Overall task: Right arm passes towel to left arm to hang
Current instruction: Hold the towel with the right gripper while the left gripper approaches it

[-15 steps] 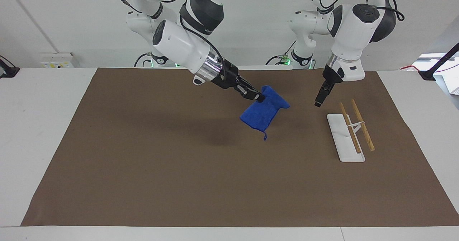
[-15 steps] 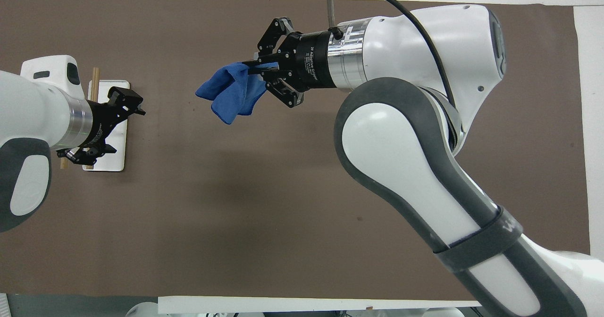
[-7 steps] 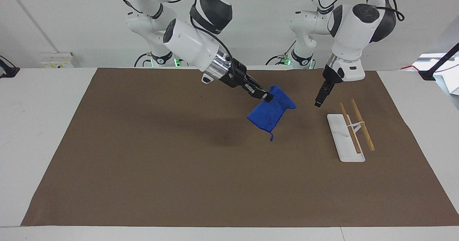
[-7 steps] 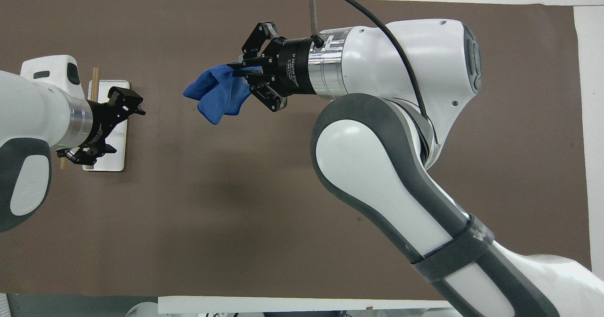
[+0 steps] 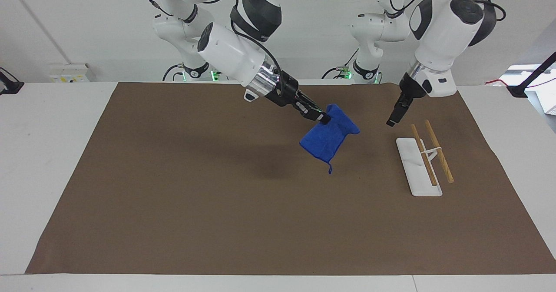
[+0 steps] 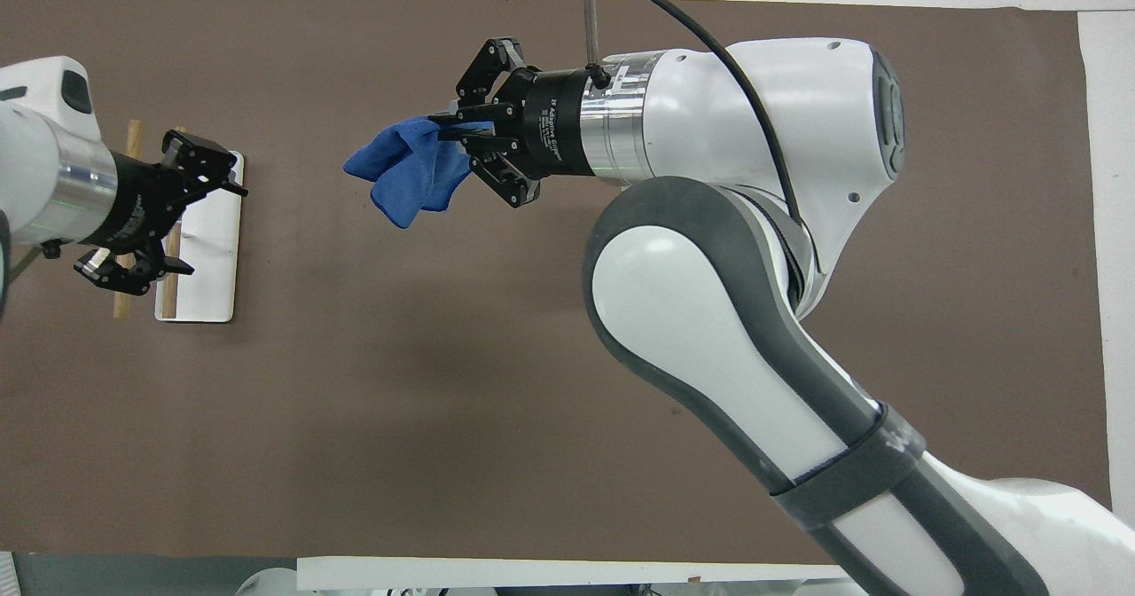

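Note:
The loose corner (image 6: 350, 167) of the blue towel, which sticks out toward the rack opposite my right gripper, will be gripped by my left gripper.
My right gripper (image 5: 322, 118) is shut on one edge of the bright blue towel (image 5: 329, 137) and holds it in the air over the brown mat. The towel hangs crumpled, with its loop tag at the lowest corner. The same gripper (image 6: 448, 130) and towel (image 6: 408, 170) show in the overhead view. My left gripper (image 5: 392, 121) is up in the air beside the towel, a gap apart from it. In the overhead view it (image 6: 217, 230) is open and empty over the rack.
A rack with a white base (image 5: 410, 161) and two raised wooden rods (image 5: 439, 150) stands on the brown mat (image 5: 173, 196) toward the left arm's end of the table. Its base (image 6: 208, 290) also shows in the overhead view.
My right gripper carried the towel toward the left arm's end, then held still. My left gripper shifted a little away from the towel, toward the left arm's end, staying open.

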Controlling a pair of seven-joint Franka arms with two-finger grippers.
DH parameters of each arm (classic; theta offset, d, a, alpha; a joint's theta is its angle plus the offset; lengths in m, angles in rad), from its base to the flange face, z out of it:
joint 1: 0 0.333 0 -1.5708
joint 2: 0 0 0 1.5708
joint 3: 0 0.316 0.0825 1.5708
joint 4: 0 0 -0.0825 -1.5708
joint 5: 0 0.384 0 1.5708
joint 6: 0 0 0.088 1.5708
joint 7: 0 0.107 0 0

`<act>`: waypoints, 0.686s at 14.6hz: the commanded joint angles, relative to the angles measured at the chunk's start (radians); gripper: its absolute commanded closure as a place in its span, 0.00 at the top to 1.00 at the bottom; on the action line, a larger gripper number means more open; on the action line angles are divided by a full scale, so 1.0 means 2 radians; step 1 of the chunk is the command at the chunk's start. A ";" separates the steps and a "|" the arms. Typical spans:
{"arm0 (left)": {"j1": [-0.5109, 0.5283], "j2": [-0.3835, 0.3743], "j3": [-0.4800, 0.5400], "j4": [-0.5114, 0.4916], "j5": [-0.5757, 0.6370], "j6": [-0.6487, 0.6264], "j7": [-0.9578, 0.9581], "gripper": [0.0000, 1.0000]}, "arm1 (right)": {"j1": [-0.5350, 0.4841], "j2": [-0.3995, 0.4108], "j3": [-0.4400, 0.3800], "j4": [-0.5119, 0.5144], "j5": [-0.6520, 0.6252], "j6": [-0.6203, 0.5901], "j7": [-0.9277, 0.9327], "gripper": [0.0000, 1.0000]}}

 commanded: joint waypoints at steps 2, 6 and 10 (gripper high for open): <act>-0.002 0.021 -0.001 0.025 -0.011 -0.013 0.001 0.99 | 0.001 -0.002 0.003 -0.007 0.011 0.017 0.004 0.00; -0.066 0.030 -0.006 0.023 -0.022 0.073 -0.147 0.99 | 0.003 -0.002 0.003 -0.010 0.011 0.029 0.004 0.00; -0.093 0.033 -0.007 0.024 -0.039 0.119 -0.180 0.94 | 0.008 -0.002 0.003 -0.010 0.011 0.029 0.004 0.00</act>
